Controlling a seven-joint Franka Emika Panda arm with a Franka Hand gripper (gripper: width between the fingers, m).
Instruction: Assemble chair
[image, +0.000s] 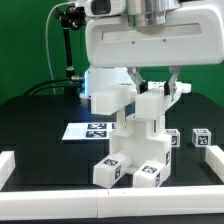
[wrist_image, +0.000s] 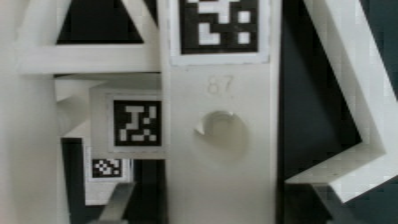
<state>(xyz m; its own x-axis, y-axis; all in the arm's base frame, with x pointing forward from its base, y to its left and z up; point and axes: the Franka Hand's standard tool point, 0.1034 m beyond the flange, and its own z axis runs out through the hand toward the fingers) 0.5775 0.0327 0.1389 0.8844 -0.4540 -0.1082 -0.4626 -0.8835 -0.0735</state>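
My gripper will let go of the chair's upper post down on the lower white part (image: 134, 124), above the two tagged ends.
The partly built chair (image: 133, 140), made of matte white blocky parts, stands upright on the black table on two tagged ends (image: 108, 171). My gripper (image: 152, 88) comes down from above, its fingers on either side of an upper post (image: 152, 104), and is shut on it. In the wrist view that post (wrist_image: 222, 100) runs between the fingers (wrist_image: 134, 198) of the gripper (wrist_image: 217, 192); it carries a tag and a round dimple (wrist_image: 217, 128). A second tagged part (wrist_image: 135, 120) lies beyond it. The chair's far side is hidden.
The marker board (image: 85, 130) lies flat behind the chair. Two small tagged white blocks (image: 203, 138) sit to the exterior view's right. White border rails (image: 110, 206) frame the table at the front and sides. A black stand (image: 65, 40) rises at the back left.
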